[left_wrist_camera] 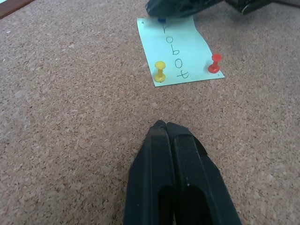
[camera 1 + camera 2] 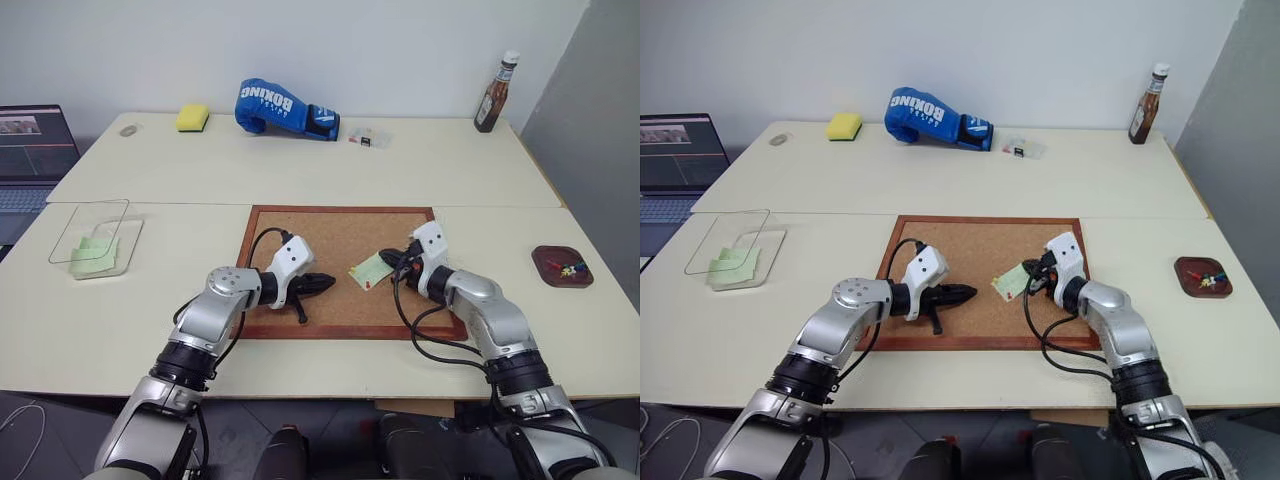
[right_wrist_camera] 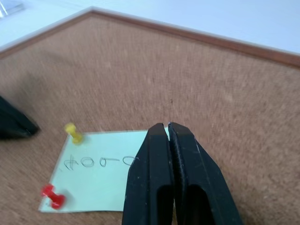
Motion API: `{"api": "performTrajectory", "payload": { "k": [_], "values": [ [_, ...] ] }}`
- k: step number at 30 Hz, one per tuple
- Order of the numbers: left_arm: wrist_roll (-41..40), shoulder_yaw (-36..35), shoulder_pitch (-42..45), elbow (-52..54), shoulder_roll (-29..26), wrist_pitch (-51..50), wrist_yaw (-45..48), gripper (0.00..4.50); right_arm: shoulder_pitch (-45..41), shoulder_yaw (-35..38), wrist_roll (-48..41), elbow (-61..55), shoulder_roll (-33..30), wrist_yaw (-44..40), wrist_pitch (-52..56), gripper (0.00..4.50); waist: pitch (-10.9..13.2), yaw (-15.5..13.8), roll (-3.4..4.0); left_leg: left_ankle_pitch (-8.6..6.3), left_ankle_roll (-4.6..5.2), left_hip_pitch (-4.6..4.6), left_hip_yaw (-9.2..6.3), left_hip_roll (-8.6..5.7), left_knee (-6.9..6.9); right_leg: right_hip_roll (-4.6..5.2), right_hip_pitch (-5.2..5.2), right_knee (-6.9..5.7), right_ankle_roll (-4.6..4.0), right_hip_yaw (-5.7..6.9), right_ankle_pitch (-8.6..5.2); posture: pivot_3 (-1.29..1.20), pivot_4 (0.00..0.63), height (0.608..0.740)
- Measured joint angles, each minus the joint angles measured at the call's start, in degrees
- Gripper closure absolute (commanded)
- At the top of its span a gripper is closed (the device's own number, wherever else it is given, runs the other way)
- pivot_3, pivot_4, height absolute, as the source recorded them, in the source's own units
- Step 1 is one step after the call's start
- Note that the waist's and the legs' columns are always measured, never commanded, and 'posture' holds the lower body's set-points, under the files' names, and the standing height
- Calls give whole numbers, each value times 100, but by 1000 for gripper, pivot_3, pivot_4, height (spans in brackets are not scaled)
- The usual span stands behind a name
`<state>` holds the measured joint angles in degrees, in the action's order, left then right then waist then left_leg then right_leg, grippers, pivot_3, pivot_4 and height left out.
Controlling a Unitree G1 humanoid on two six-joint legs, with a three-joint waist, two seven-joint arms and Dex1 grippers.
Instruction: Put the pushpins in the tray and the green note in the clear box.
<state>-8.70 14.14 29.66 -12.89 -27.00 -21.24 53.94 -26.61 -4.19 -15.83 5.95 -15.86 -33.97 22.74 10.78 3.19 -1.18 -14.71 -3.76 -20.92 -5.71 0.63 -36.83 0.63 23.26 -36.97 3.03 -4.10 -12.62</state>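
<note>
The blue pushpin, now at the green note's far edge, will be let go by my right gripper beside the other pins in the dark oval tray point(image 2: 561, 265).
The green note point(image 2: 368, 271), with writing on it, lies on the corkboard point(image 2: 340, 230). A yellow pushpin point(image 1: 160, 71) and a red pushpin point(image 1: 215, 63) stand in two of its corners. My right gripper point(image 2: 386, 263) is shut at the note's far edge, and a blue pushpin point(image 1: 161, 20) shows right at its tips. My left gripper point(image 2: 328, 282) is shut and empty, low over the cork just left of the note. The dark oval tray point(image 2: 562, 266) at the right holds several pins. The clear box point(image 2: 95, 240) at the left has green paper inside.
Along the back of the table are a blue boxing glove point(image 2: 285, 108), a yellow sponge point(image 2: 192, 117), a tiny clear case point(image 2: 367, 137) and a sauce bottle point(image 2: 496, 92). A laptop point(image 2: 35, 150) stands off the table's left side.
</note>
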Motion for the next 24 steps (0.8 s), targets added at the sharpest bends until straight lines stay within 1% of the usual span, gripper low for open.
{"api": "performTrajectory", "payload": {
  "k": [3,7,10,12,14,17,19,22,24],
  "values": [
    [25,24,7,38,1,-83,-9,4500,15,79,-147,-838,-104,-60,28,4489,-3,-3,0,0,0,2,-5,0,-1,0,-2,1,-12,4,-8,0,150,740],
    [33,22,-9,96,-9,-161,-38,4500,215,223,-235,-1245,-252,15,220,4489,-5,7,-1,0,0,4,-3,1,-1,0,-2,4,-14,2,-10,0,150,740],
    [34,22,-26,155,-12,-207,-48,4500,335,421,-254,-1409,-276,290,429,4489,-6,7,1,0,-1,3,-3,1,1,0,0,4,-15,3,-10,0,150,740],
    [34,23,-35,179,-9,-220,-49,4500,331,686,-185,-1518,-325,684,533,4489,-6,3,0,-1,-2,1,-3,1,1,1,0,7,-15,3,-10,0,150,740],
    [34,28,-50,216,-8,-237,-44,4500,331,1043,86,-1502,-492,1258,621,4489,-6,-2,0,-3,-5,-2,1,-1,2,3,1,10,-15,2,-10,0,150,740],
    [32,50,-85,341,-43,-341,44,4500,418,1754,496,-1228,-982,2009,788,4489,-6,-14,0,-8,-11,-4,6,-6,11,10,2,15,-18,1,-19,0,150,740],
    [31,48,-106,406,-123,-352,88,4500,532,2076,572,-1025,-1163,2166,853,4489,-9,-8,1,-11,-10,2,8,-5,23,10,2,14,-22,0,-29,0,150,740],
    [34,48,-88,408,-142,-441,127,4500,529,2233,559,-676,-1172,2253,916,4489,-24,14,26,-11,-9,8,12,-6,38,10,2,12,-22,-4,-31,0,150,740],
    [34,48,-68,408,-91,-469,126,4500,424,2373,509,-328,-1093,2353,926,4489,-25,11,28,-11,-9,10,10,-6,38,9,2,12,-23,-2,-32,0,150,740]
  ]
}}
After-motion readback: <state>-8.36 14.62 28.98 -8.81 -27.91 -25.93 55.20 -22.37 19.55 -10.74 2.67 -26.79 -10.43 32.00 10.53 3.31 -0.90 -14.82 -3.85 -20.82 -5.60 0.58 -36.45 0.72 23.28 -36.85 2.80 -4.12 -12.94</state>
